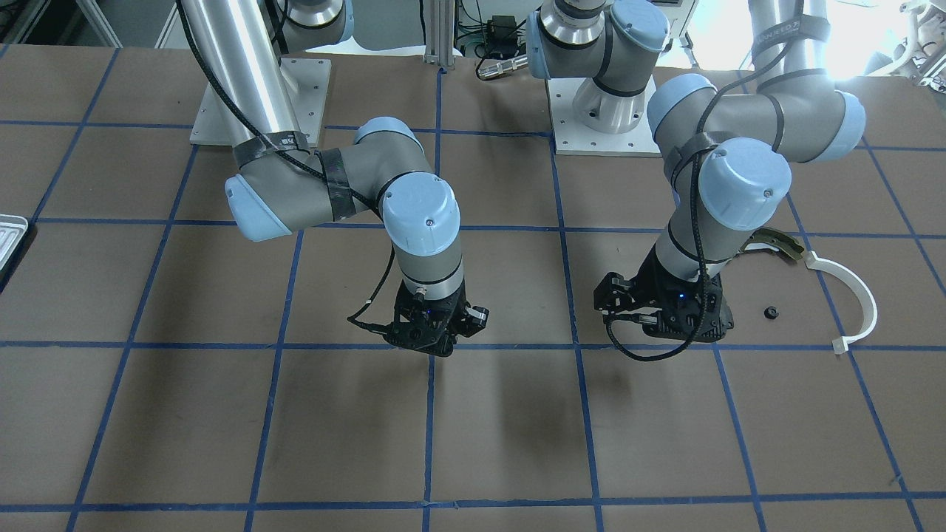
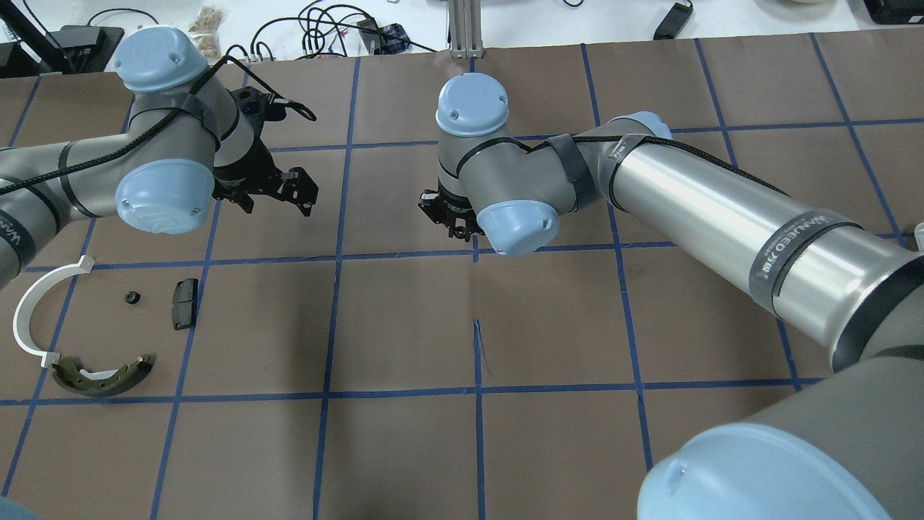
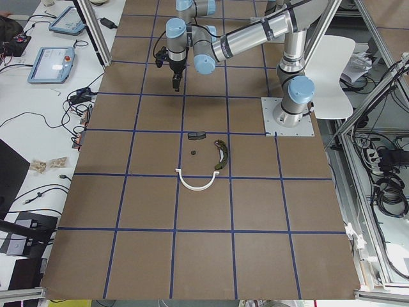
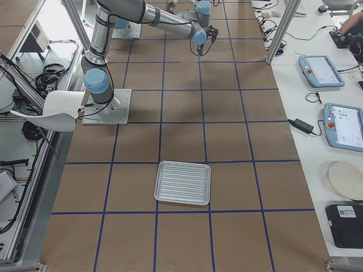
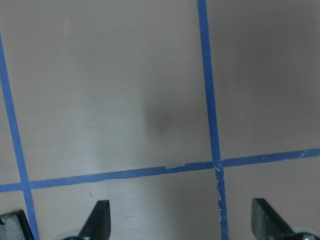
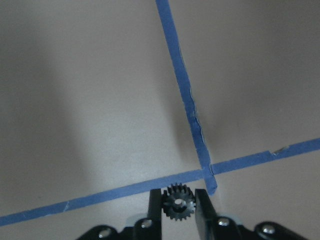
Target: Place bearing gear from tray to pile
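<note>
The bearing gear should next be grabbed by my left gripper from the tabletop (image 1: 466,362) beside the blue tape crossing below my right gripper.
My right gripper (image 6: 176,205) is shut on a small black toothed bearing gear (image 6: 176,201) and holds it above a crossing of blue tape lines; it also shows in the overhead view (image 2: 451,217). My left gripper (image 5: 182,225) is open and empty over bare table, beyond the pile in the overhead view (image 2: 299,195). The pile holds an olive-bronze shoe (image 2: 101,375), a white arc (image 2: 36,310), a black pad (image 2: 185,303) and a small black round part (image 2: 131,297). The ribbed silvery tray (image 4: 182,182) lies empty far off at the table's right end.
The brown table (image 2: 404,325) carries a blue tape grid. The tray's corner shows at the front-facing view's left edge (image 1: 11,236). Both arm base plates (image 1: 606,125) stand at the robot's side. Cables and tablets lie beyond the far table edge.
</note>
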Tool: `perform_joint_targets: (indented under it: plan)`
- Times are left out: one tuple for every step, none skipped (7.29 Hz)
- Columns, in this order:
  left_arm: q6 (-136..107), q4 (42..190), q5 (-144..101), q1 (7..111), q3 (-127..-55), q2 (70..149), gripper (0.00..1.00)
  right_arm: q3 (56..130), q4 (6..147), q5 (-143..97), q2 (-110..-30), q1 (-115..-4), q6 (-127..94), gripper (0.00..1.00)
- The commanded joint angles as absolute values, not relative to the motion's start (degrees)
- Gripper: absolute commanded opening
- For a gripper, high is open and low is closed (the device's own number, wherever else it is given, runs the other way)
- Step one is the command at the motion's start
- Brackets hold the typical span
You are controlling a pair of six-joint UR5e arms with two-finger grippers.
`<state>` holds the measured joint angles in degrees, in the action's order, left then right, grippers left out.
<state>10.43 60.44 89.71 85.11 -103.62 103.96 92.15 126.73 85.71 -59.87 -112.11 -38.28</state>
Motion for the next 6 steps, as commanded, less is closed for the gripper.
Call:
perform_joint_targets:
  plan:
    - [7.3,60.4,88.9,86.2,-103.1,104.8,1.00,91.9,126.7,85.8,-59.8,-112.1,-38.4,1.00]
    - [7.2,60.3,89.0,87.8,-102.8,105.3,1.00,91.2,126.7,85.8,-59.9,-112.1,-38.0,1.00]
    - [3.8,59.7,88.9,90.0,-102.7,105.6,1.00,90.2,126.7,86.0,-60.9,-110.9,-36.8,0.98]
    - [-3.3,59.4,88.9,92.4,-102.7,106.2,1.00,87.9,123.0,86.0,-63.1,-108.0,-35.3,0.98]
    - [-4.6,58.9,88.8,93.8,-102.7,106.8,1.00,84.7,114.6,86.1,-66.2,-103.7,-30.0,0.98]
    - [-6.3,58.5,88.8,95.3,-102.7,107.5,1.00,82.2,106.4,86.6,-70.1,-99.4,-23.4,0.98]
